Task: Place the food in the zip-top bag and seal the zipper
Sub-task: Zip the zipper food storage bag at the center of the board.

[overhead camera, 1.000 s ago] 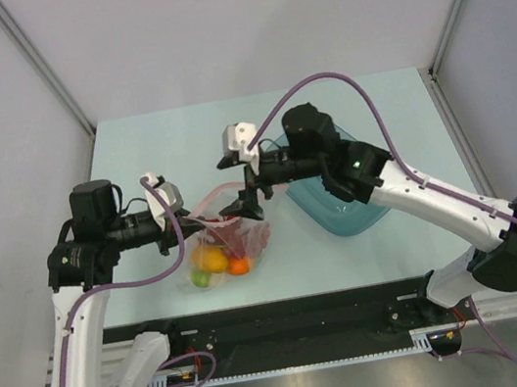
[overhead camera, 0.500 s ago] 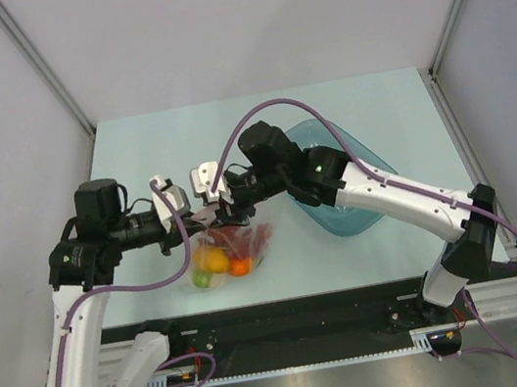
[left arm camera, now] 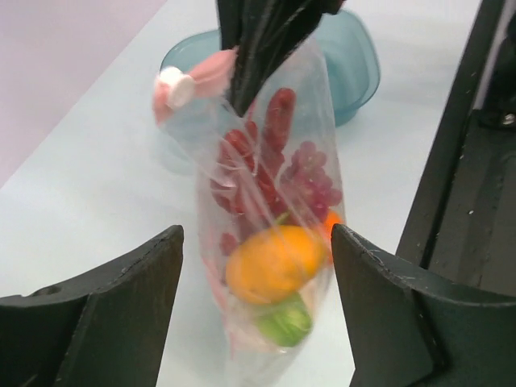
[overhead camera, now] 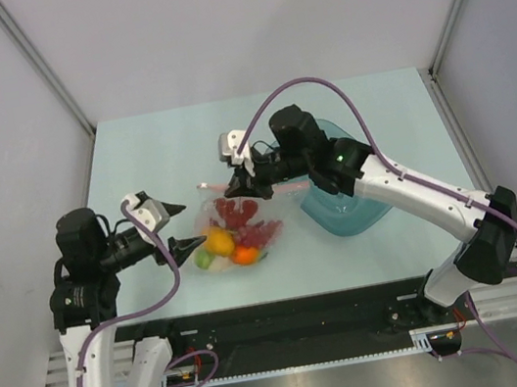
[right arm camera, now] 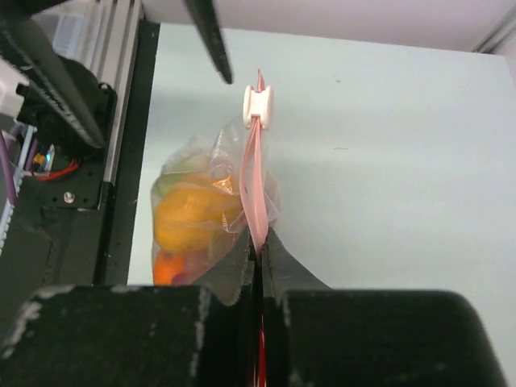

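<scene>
I need to use my left gripper to pinch the zipper's loose end [right arm camera: 260, 79] while my right gripper holds the zipper behind the white slider, before my right gripper takes the slider.
The zip-top bag [overhead camera: 268, 238] hangs clear and floppy from my right gripper [overhead camera: 242, 188], which is shut on the pink zipper [right arm camera: 256, 173] a little behind its white slider [right arm camera: 258, 106]. Inside the bag sits the food: a yellow-orange fruit [left arm camera: 274, 263], a green piece [left arm camera: 284, 319], a dark red clump [left arm camera: 310, 177] and the red lobster [left arm camera: 254, 161]. My left gripper [overhead camera: 183, 229] stands open just left of the bag, not touching it. In the left wrist view its fingers [left arm camera: 101, 318] flank the bag's lower end with a gap on both sides.
A translucent blue bowl [overhead camera: 346, 213] stands right of the bag, under the right arm. The black rail [left arm camera: 476, 161] runs along the table's near edge. The table [overhead camera: 143, 153] stretches pale behind and to the left.
My left gripper has let go of the bag, opened and drawn back to the left. My right gripper has shut on the zipper strip and now holds the bag alone, slightly further right.
</scene>
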You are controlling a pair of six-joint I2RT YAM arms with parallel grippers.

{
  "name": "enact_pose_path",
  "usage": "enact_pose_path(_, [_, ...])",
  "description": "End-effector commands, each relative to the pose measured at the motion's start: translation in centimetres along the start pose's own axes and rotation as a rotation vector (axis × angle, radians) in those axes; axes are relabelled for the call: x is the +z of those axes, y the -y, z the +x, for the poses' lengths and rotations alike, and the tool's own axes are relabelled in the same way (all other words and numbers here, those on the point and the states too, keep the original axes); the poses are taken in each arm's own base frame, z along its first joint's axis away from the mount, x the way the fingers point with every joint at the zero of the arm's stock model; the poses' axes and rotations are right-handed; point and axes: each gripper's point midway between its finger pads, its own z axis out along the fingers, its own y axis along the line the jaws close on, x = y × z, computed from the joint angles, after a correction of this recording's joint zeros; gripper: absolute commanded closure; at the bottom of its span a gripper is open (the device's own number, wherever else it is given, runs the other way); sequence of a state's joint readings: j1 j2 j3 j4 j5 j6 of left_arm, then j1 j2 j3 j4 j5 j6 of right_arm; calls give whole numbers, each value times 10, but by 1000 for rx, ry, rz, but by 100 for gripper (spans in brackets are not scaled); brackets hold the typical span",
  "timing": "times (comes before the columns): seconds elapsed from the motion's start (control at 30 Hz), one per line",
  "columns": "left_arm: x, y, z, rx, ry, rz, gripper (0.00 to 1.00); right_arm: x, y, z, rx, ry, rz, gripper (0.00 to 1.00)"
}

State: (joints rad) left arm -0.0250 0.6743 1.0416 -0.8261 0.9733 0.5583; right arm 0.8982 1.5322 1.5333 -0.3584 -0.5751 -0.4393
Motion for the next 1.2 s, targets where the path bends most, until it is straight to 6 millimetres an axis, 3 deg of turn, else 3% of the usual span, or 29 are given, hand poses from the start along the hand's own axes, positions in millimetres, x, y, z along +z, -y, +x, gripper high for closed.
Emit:
enact_pose_path(0.0, [9, 4, -25, -16, 149, 90, 22, -26, -1, -58, -22, 206, -13, 100])
enact_pose_path(0.23, [19, -15, -37, -77, 219, 64, 22, -30, -7, -58, -22, 233, -43, 100])
enact_pose_path(0.53, [33, -7, -37, -75, 221, 131, 32, -32, -18, -57, -45, 237, -72, 100])
enact_pose_path(0.63, [37, -5, -41, -55, 216, 133, 61, -30, -20, -54, -47, 227, -72, 100])
enact_pose_path(0.67, [38, -3, -38, -74, 197, 144, 80, -31, -20, -55, -50, 229, -70, 100])
enact_pose_path(0.7, [39, -3, -34, -67, 184, 157, 91, -32, -20, -56, -50, 228, -66, 100])
enact_pose_path(0.73, [38, -3, -37, -55, 180, 160, 98, -33, -19, -55, -49, 224, -57, 98])
enact_pose_path(0.8, [37, -2, -37, -55, 171, 157, 100, -35, -21, -56, -53, 220, -56, 77])
enact_pose_path(0.83, [35, -2, -40, -47, 178, 154, 100, -36, -23, -57, -54, 218, -53, 66])
enact_pose_path(0.87, [34, -1, -42, -41, 183, 154, 100, -39, -25, -61, -51, 226, -51, 36])
enact_pose_path(0.93, [33, 2, -45, -23, 180, 153, 100, -42, -24, -74, -46, 261, -22, 22])
enact_pose_path(1.03, [34, 5, -42, 8, 160, 153, 100, -46, -26, -98, -25, 334, -11, 21])
enact_pose_path(1.17, [34, 8, -42, 26, 161, 152, 100, -38, -28, -104, -18, 342, -25, 28])
